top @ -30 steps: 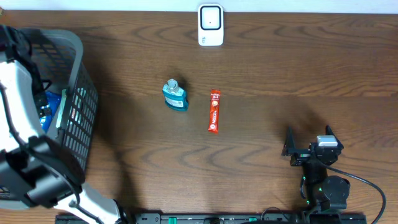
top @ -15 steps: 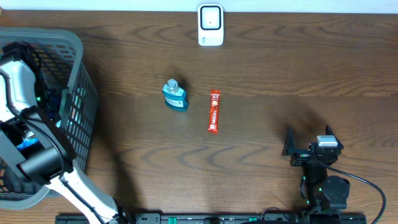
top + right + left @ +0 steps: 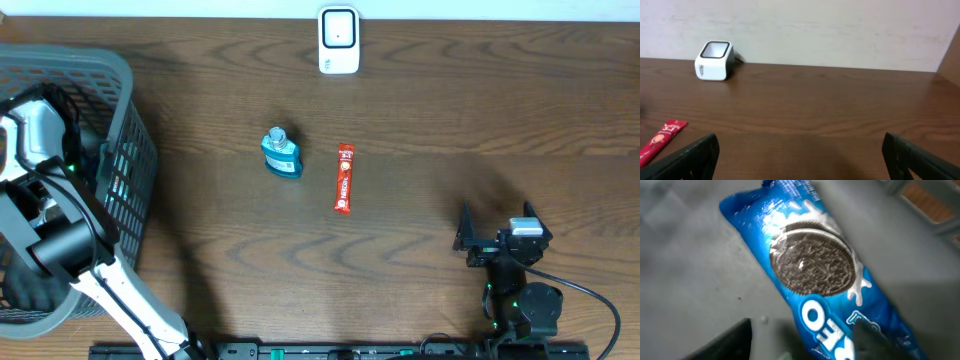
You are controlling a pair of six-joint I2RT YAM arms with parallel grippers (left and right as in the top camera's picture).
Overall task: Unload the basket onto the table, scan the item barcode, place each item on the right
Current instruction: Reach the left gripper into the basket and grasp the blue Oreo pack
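I will open my left gripper wider and lower it, as its right finger is still over the Oreo pack, and then grip just below the cookie (image 3: pixel 832 305) before I lift the pack.
A blue Oreo cookie pack (image 3: pixel 815 280) lies on the grey floor of the basket (image 3: pixel 135 150) and fills the left wrist view. My left gripper (image 3: pixel 800 342) reaches down into the basket, its right jaw over the pack's lower end and its left jaw beside the pack. The right finger (image 3: pixel 875 340) overlaps the wrapper, while a gap shows between the left finger (image 3: pixel 730 340) and the pack. In the overhead view the left arm (image 3: pixel 40 135) hides the pack. The white scanner (image 3: pixel 339 40) stands at the table's far edge. My right gripper (image 3: pixel 497 232) rests open near the front right, holding nothing.
A teal bottle (image 3: pixel 282 153) and a red stick pack (image 3: pixel 344 178) lie mid-table. The basket's mesh walls close round the left arm. The right wrist view shows the scanner (image 3: pixel 714 60) far left and the stick pack (image 3: pixel 660 137) at the left edge.
The left arm has shifted inside the basket, and its jaws have narrowed round the Oreo pack. The right arm has not moved.
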